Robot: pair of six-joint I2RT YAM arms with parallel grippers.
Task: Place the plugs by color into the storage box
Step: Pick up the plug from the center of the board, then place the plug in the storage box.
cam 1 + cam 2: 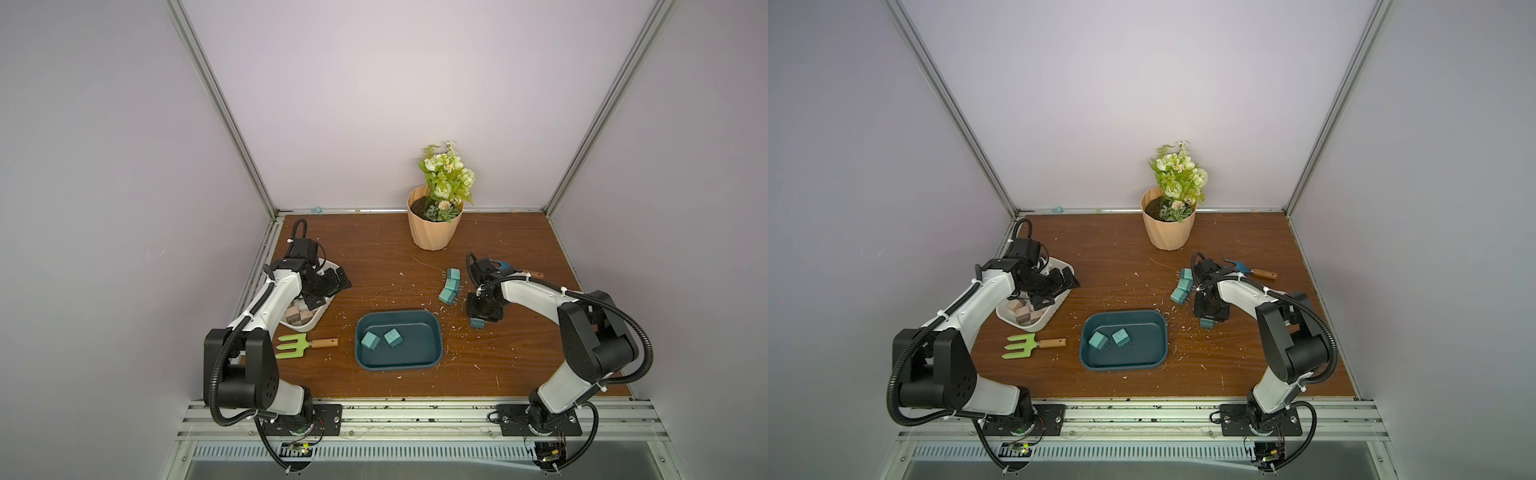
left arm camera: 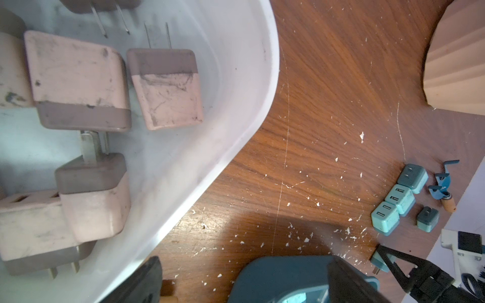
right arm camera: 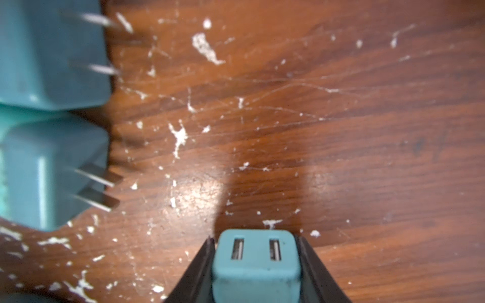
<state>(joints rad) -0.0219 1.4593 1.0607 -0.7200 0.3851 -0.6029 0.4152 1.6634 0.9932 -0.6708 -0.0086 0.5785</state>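
The teal plug will go from my right gripper onto the empty bottom of the dark teal storage box [image 1: 412,336], beside its plugs.
My right gripper [image 3: 254,238] is shut on a teal plug [image 3: 256,265], its two-slot face toward the wrist camera, low over the wood just right of the dark teal storage box [image 1: 419,353]. Two teal plugs [image 1: 369,340] [image 1: 392,336] lie inside that box. Three more teal plugs [image 1: 451,286] sit in a curved row on the table behind the held one. My left gripper [image 1: 328,286] hangs open over the white storage box [image 2: 223,131], where several beige-pink plugs [image 2: 78,78] lie. Nothing is between its fingers [image 2: 141,283].
A peach flower pot [image 1: 434,228] stands at the back centre. A green garden fork [image 1: 293,345] lies in front of the white storage box, left of the teal one. A blue fork with a wooden handle [image 1: 1250,268] lies behind my right arm, with another teal plug [image 2: 427,219] beside it. White flecks litter the wooden table.
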